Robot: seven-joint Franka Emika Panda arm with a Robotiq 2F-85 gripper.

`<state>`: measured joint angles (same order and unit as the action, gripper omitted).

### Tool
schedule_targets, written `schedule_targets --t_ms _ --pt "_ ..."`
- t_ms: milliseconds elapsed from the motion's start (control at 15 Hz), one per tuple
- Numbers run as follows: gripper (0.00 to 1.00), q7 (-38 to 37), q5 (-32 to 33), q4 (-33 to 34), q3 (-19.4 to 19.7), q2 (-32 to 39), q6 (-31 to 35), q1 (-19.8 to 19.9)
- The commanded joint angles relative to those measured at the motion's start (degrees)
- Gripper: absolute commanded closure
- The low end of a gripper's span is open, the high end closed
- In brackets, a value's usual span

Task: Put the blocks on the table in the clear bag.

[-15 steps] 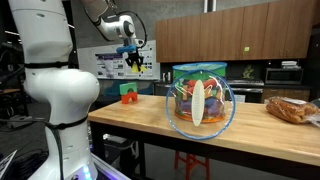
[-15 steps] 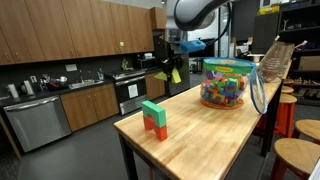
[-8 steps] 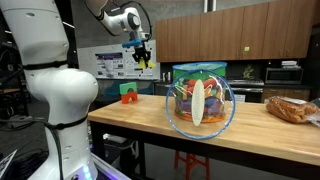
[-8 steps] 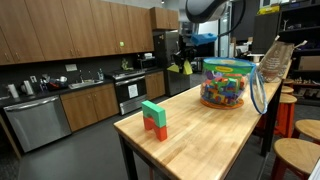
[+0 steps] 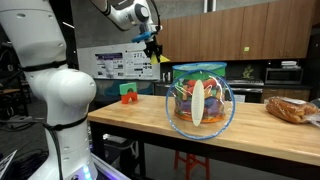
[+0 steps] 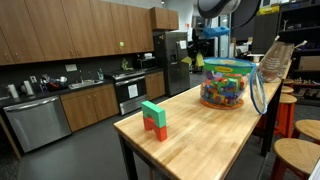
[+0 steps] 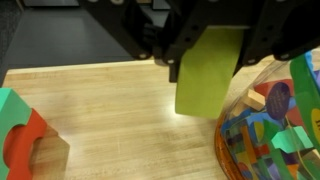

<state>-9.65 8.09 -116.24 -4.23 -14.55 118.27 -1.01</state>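
Observation:
The yellow-green block will be released from my gripper so that it rests on top of the colourful pieces inside the clear bag (image 5: 202, 82).
My gripper (image 7: 208, 52) comes in from the top of the wrist view, shut on a yellow-green block (image 7: 206, 85). It hangs in the air over the table (image 7: 120, 110), just beside the clear bag (image 7: 278, 125) with its colourful pieces. In both exterior views the gripper (image 5: 157, 48) (image 6: 198, 50) is high above the table, near the teal rim of the bag (image 5: 200, 100) (image 6: 226, 85). A green block on a red block (image 5: 128, 93) (image 6: 153, 118) (image 7: 18, 135) stands near the table's end.
A smaller bag of orange-brown contents (image 5: 292, 110) (image 6: 276, 58) lies beyond the clear bag. Wooden stools (image 6: 298, 152) stand along the table. The white robot base (image 5: 80, 164) is by the table's end. Kitchen cabinets and appliances line the walls.
The gripper has risen and moved sideways toward the clear bag, carrying the yellow-green block. The green and red blocks have not moved.

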Motion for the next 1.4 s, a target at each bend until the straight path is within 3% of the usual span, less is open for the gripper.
schedule_targets --t_ms 0,200,733,1067,1333 --pt "0.81 -1.8 1.55 0.89 0.96 -1.44 -2.02 1.86" --pt "0.81 -3.67 2.5 1.56 1.71 -1.6 -2.94 3.56" --pt "0.81 -3.21 3.45 4.77 8.8 0.06 -5.24 10.19" --pt "0.81 -3.79 2.96 4.3 10.35 2.59 -5.14 10.95" --pt "0.81 -9.48 4.47 3.42 9.95 5.28 -0.59 11.03"
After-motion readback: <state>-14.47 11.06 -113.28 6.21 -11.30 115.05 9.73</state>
